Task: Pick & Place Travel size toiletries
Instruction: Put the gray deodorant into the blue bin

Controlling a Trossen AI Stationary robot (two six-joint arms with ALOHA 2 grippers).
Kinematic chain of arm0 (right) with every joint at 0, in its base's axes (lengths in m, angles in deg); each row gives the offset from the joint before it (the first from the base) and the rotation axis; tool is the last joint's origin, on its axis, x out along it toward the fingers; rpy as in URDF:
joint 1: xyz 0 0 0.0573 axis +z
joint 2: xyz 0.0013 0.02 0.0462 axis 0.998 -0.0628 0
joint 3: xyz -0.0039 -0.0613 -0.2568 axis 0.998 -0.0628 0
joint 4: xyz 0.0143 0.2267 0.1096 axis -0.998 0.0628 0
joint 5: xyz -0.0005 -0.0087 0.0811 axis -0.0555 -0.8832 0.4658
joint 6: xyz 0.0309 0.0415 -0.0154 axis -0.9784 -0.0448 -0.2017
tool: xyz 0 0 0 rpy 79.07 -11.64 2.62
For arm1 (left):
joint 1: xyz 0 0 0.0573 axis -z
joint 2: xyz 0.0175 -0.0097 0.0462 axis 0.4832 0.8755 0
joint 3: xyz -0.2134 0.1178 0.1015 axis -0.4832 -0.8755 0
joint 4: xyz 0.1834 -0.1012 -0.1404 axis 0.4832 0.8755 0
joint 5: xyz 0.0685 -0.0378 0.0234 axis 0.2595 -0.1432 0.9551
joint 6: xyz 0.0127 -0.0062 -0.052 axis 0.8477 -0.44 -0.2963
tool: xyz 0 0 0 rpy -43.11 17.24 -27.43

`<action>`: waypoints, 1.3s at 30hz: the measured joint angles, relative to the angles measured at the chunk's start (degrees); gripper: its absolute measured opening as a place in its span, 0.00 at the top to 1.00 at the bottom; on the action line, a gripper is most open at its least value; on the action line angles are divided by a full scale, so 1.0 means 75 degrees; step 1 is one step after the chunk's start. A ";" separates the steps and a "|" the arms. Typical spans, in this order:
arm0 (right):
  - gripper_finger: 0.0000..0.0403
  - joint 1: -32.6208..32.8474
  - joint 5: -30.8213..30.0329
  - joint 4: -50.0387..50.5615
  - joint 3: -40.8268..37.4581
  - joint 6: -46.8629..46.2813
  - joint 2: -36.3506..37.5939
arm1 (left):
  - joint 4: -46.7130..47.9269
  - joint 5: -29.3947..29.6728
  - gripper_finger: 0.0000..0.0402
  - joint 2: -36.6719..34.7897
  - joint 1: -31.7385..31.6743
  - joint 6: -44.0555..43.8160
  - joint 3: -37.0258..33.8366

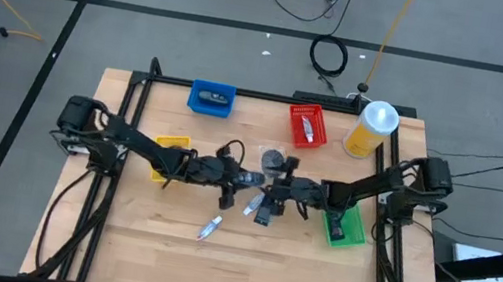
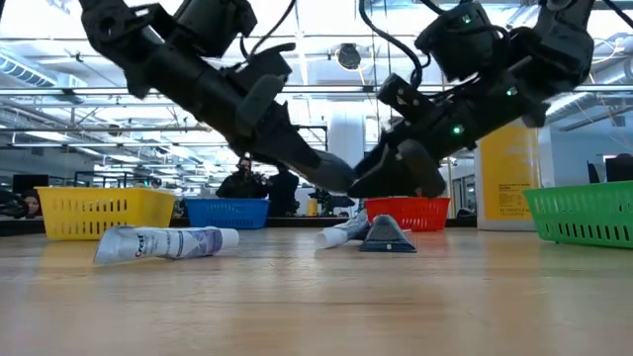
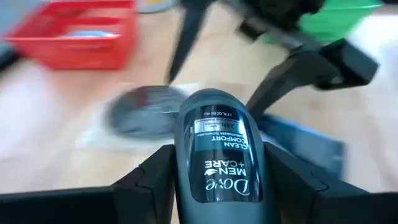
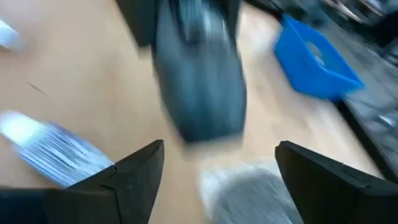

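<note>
My right gripper should next move to the grey disc in its clear wrapper and close on the disc's edge [image 1: 273, 164] [image 4: 229, 208] that is nearest the small dark packet.
My left gripper [image 3: 214, 186] is over the table's middle [image 1: 238, 174], shut on a dark Dove Men+Care bottle [image 3: 214, 149]. My right gripper [image 4: 217, 174] is open and faces it from the right [image 1: 278, 192]. The same bottle [image 4: 199, 81] shows just ahead of its fingers. A grey disc in a clear wrapper [image 3: 146, 112] lies flat on the table beyond the bottle [image 1: 272, 158]. Two white-silver tubes [image 1: 210, 226] [image 1: 252, 204] and a small dark packet [image 2: 388, 235] lie on the wood. My left gripper pinches the dark bottle's lower body [image 3: 186, 186] between its two fingers [image 3: 152, 183], one on each side. The bottle lies along the fingers, its rounded end [image 3: 214, 102] pointing away from the wrist toward the right arm. In the low view the fingers stand above the table top.
Coloured bins ring the work area: yellow [image 1: 170, 148] at left, blue [image 1: 212, 98] and red [image 1: 307, 126] at the far side, green [image 1: 344, 227] at right. A tall yellow canister with a white lid [image 1: 371, 130] stands far right. The near half of the table is mostly bare wood.
</note>
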 joint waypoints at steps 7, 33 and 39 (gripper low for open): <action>0.24 -0.0001 -0.0524 0.0358 -0.0064 -0.0404 0.0792 | 0.3242 0.2274 0.51 -0.1670 -0.0478 -0.0316 -0.0007; 0.26 0.0012 0.0268 0.0212 -0.0148 -0.0613 0.0911 | 0.3253 -0.3528 0.50 -0.1210 -0.6953 0.1407 -0.0009; 0.26 0.0012 0.0271 0.0214 -0.0151 -0.0613 0.0911 | 0.3138 -0.3519 0.49 -0.0955 -0.6991 0.1546 -0.0009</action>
